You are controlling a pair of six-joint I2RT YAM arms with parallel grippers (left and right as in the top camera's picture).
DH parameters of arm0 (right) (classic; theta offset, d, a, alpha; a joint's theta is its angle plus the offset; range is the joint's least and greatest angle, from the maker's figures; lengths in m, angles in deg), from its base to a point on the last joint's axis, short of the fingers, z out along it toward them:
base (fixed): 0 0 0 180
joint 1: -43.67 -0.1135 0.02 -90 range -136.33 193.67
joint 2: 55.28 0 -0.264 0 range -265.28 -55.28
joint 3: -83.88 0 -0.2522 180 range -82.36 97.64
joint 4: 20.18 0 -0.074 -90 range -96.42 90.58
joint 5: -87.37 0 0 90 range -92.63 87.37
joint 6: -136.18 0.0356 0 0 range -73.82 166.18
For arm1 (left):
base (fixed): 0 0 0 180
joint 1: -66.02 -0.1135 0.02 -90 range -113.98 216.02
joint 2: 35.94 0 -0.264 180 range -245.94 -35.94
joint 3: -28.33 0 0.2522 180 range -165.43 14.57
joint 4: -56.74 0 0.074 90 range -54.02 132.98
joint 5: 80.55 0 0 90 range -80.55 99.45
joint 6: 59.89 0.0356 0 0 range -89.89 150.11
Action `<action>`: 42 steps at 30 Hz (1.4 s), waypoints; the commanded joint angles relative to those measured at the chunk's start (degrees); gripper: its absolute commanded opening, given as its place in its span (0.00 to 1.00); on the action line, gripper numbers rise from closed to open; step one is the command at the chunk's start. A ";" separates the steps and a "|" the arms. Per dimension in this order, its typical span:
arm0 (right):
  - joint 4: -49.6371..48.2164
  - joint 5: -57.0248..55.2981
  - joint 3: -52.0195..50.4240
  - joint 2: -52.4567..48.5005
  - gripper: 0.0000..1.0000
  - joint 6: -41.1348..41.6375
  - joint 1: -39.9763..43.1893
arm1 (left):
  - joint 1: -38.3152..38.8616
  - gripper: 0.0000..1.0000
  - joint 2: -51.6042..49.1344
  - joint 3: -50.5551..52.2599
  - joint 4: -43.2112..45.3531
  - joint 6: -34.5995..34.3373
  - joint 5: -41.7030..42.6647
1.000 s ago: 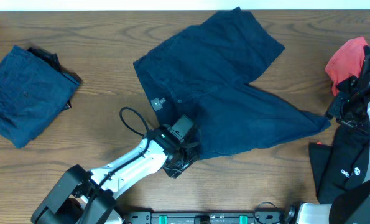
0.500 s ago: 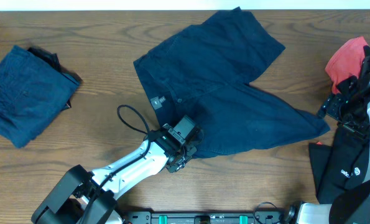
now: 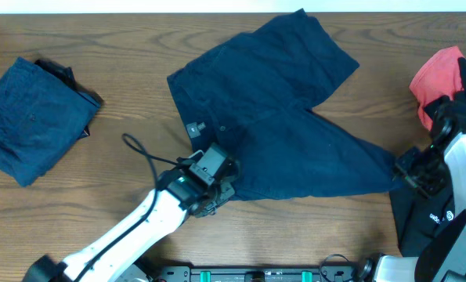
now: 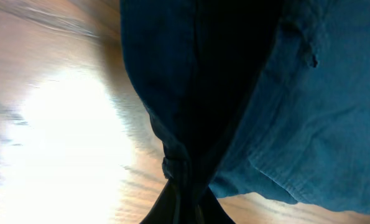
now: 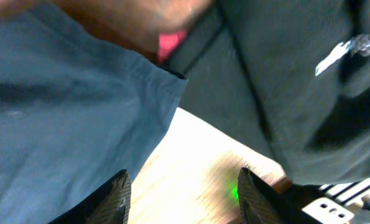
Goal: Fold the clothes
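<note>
The leg's hem corner lies beyond my open right fingers; they should reach forward and pinch that hem corner (image 5: 177,84) before lifting the leg toward the back.
Dark navy shorts (image 3: 287,117) lie spread on the table's middle, one leg toward the back, the other toward the right. My left gripper (image 3: 217,188) is shut on the shorts' near left edge; in the left wrist view the cloth (image 4: 247,93) bunches between the fingers (image 4: 183,202). My right gripper (image 3: 409,168) is open at the tip of the right leg, over bare wood; the right wrist view shows its spread fingers (image 5: 183,193) with the leg's hem (image 5: 79,112) to the left. A black piece (image 3: 424,215) lies at the right edge, a red piece (image 3: 436,74) behind it.
A folded navy garment (image 3: 33,117) on a black one lies at the far left. The black garment with white print (image 5: 296,93) fills the right of the right wrist view. My left arm's cable (image 3: 142,153) loops over the wood.
My left gripper has closed on the shorts' near edge and pulled it slightly to the left. My right gripper has come down and forward from beside the red piece to the right leg's tip.
</note>
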 commanded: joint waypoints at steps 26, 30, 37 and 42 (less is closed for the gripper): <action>-2.19 1.97 -4.17 0.59 0.25 -2.91 -6.49 | -1.95 0.06 2.93 0.37 -6.40 3.85 -7.89; 1.64 -2.58 -5.73 0.85 0.26 14.32 -6.60 | -1.95 0.06 2.93 0.37 -6.40 3.85 -7.89; -6.34 -1.05 -14.56 1.03 0.27 19.15 -6.64 | -1.95 0.06 2.93 0.37 -6.40 3.85 -7.89; -13.79 -1.14 -19.58 1.03 0.28 19.12 -6.64 | -1.95 0.06 2.93 0.37 -6.40 3.82 -7.89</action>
